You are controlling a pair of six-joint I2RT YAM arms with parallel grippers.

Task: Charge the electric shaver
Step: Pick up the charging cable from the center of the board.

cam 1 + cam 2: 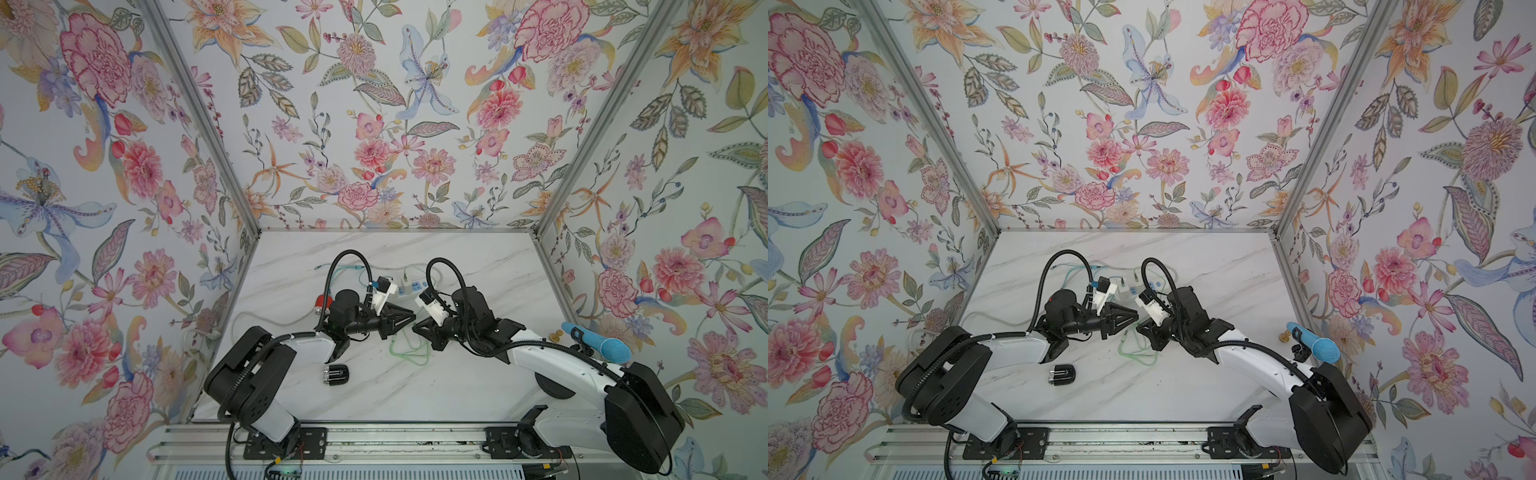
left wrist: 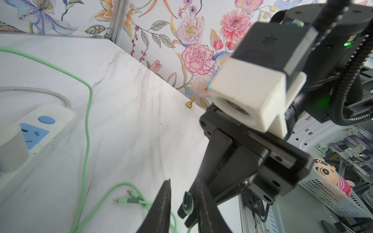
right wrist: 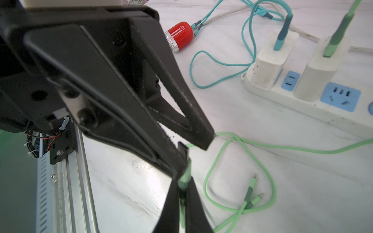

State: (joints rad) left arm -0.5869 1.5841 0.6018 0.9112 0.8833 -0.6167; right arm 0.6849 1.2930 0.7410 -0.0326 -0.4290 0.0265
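Note:
My left gripper needs to hold the tip of the green cable's plug while my right gripper, which has the plug by its dark collar, takes the plug's head [image 3: 186,173].
The electric shaver [image 1: 336,375] [image 1: 1062,375] is small and black with silver trim. It lies on the marble table in front of my left arm, apart from both grippers. My right gripper [image 1: 417,328] [image 3: 182,181] is shut on the green cable's plug [image 3: 186,171] [image 2: 188,203] and holds it above the table. My left gripper [image 1: 412,320] [image 2: 183,180] meets it tip to tip. Its jaws stand a little open around the plug's dark tip, with a gap on one side. The green cable [image 1: 409,351] [image 1: 1136,353] loops on the table below them.
A white power strip [image 1: 409,286] [image 3: 302,105] at the back carries two white chargers, and the green cable runs into one. A red device [image 1: 322,302] [image 3: 179,36] lies on a teal cable. A blue microphone [image 1: 598,343] and a gold pawn [image 2: 190,102] stand at the right wall.

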